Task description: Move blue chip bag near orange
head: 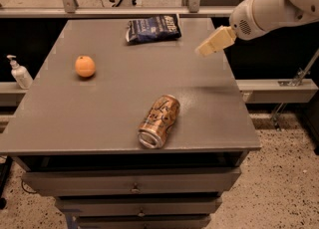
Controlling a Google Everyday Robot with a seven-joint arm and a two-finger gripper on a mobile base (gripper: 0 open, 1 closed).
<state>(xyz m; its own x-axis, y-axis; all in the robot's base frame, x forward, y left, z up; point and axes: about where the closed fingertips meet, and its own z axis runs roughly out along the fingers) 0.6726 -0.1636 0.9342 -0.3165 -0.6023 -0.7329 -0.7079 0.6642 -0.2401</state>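
My gripper is to move to the blue chip bag next and close on its short end [173, 27], the one that is farther from the orange.
The blue chip bag [153, 28] lies flat at the far edge of the grey table [114, 93], a little right of its middle. The orange [85, 66] sits on the left part of the table, well apart from the bag. My gripper [205, 49] hangs above the table's right side on a white arm, to the right of the bag and a little nearer than it. It is apart from the bag and holds nothing.
A gold-brown drink can [159, 121] lies on its side near the table's front edge. A white pump bottle [20, 72] stands on a ledge left of the table. Drawers [134, 183] sit under the tabletop. A metal frame runs behind the table.
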